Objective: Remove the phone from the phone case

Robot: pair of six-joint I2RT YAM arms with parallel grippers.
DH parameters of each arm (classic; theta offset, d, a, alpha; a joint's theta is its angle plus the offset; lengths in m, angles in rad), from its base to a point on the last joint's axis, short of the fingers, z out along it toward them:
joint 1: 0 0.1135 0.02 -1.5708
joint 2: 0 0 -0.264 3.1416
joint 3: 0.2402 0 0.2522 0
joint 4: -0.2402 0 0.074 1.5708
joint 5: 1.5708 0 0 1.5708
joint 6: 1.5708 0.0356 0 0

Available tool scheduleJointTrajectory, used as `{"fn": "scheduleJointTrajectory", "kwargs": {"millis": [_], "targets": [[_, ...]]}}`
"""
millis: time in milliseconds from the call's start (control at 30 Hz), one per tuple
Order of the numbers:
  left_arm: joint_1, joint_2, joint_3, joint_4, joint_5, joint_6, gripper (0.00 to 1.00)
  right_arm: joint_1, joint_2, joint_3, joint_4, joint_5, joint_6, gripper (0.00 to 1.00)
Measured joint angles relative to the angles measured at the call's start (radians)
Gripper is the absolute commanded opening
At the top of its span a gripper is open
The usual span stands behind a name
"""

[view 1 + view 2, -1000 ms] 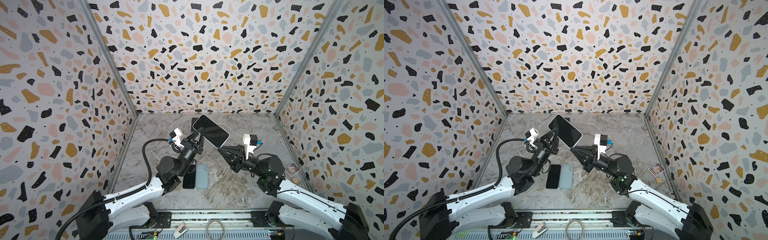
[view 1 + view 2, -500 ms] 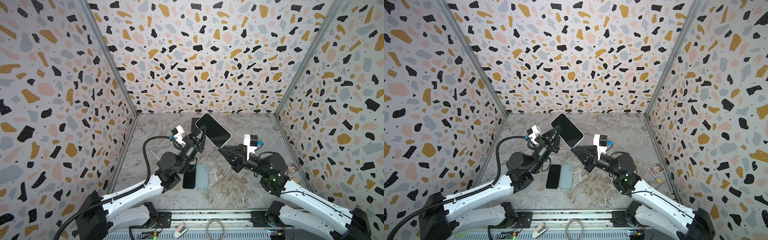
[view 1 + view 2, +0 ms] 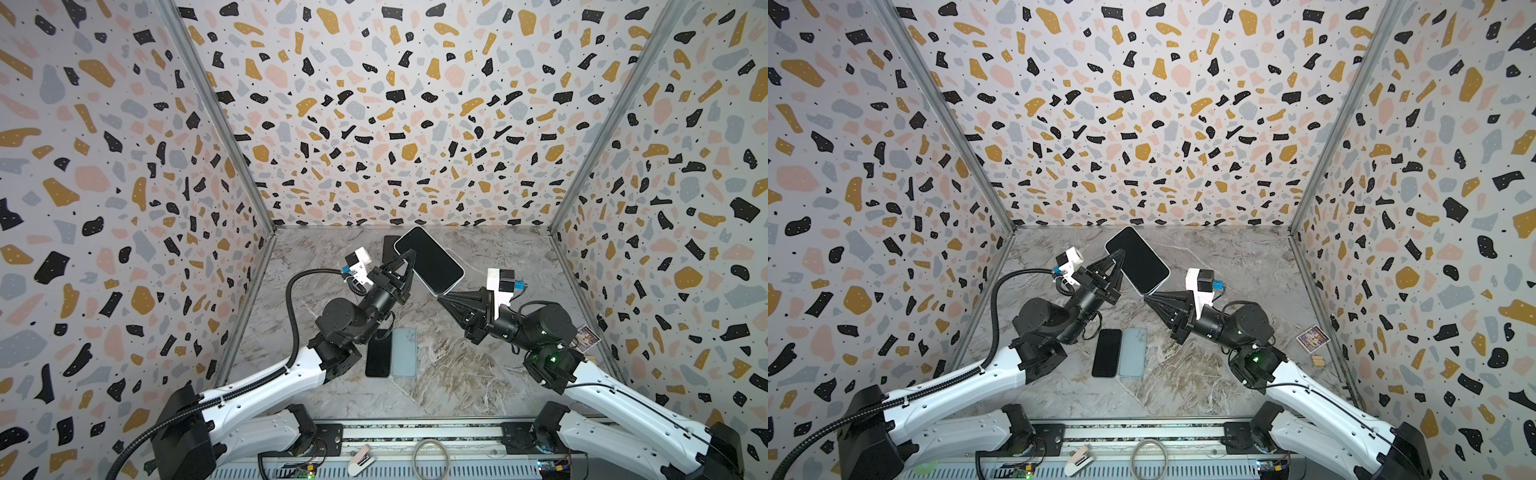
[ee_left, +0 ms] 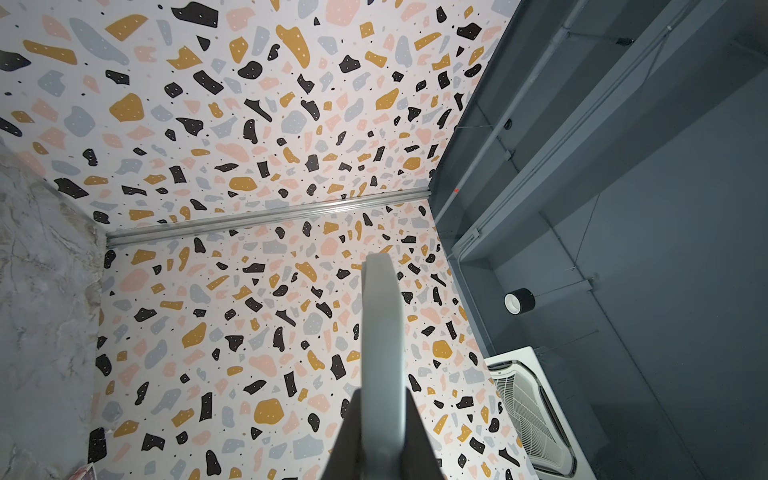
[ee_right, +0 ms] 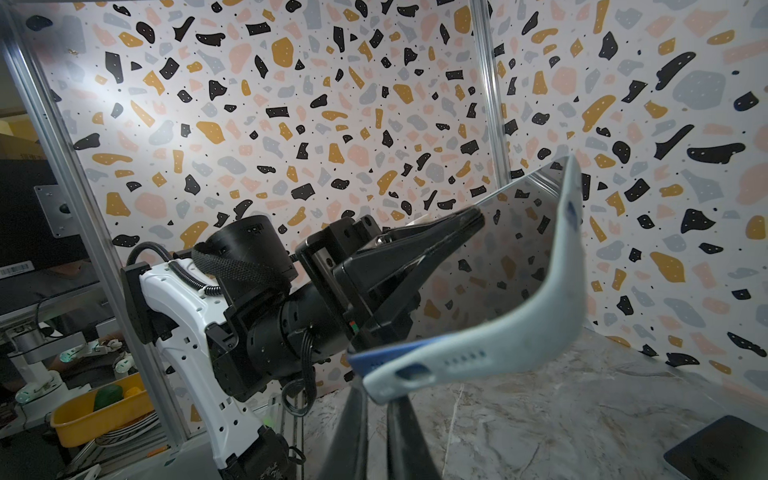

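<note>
The case is loose at the right gripper's corner but wraps the phone's other lower corner, so the robot's right gripper should open and take that wrapped corner (image 3: 461,277).
The phone (image 3: 430,259) (image 3: 1138,259), black screen up in a pale phone case (image 5: 519,332), hangs tilted in the air above the back of the table. My left gripper (image 3: 409,259) (image 3: 1119,255) is shut on its long left edge, and the pale edge (image 4: 382,332) runs out from between the jaws of this gripper (image 4: 382,415). My right gripper (image 3: 441,297) (image 3: 1146,298) (image 5: 376,399) is shut on the case's lower corner. There a blue strip of the phone (image 5: 376,359) shows beside the case's bent rim.
A second black phone (image 3: 378,353) and a pale blue case (image 3: 404,352) lie side by side on the marble table (image 3: 478,374). A dark slab (image 3: 390,247) lies at the back, partly hidden. A picture card (image 3: 585,336) and a small wooden block (image 3: 1318,360) sit at the right wall.
Both grippers have carried the phone slightly up, back and to the right. Both grips look unchanged.
</note>
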Motion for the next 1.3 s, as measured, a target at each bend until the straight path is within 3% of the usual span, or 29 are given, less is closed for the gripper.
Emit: {"fn": "scheduleJointTrajectory", "kwargs": {"millis": [333, 533, 833, 1067, 1300], "targets": [[0.007, -0.004, 0.013, -0.042, 0.005, 0.055, 0.0, -0.007, 0.009, 0.0, -0.023, -0.003, 0.047, 0.02], [0.012, -0.043, 0.01, -0.118, 0.02, 0.106, 0.0, -0.006, -0.005, 0.019, -0.113, -0.008, 0.099, 0.35], [0.109, -0.049, -0.019, -0.194, 0.212, 0.128, 0.0, -0.018, -0.131, -0.032, -0.287, 0.04, 0.206, 0.64], [0.188, 0.051, -0.036, -0.066, 0.374, 0.098, 0.0, -0.111, -0.278, -0.05, -0.371, 0.038, 0.311, 0.68], [0.19, 0.166, -0.041, 0.13, 0.518, 0.038, 0.0, -0.317, -0.266, -0.083, -0.279, -0.121, 0.491, 0.67]]}}
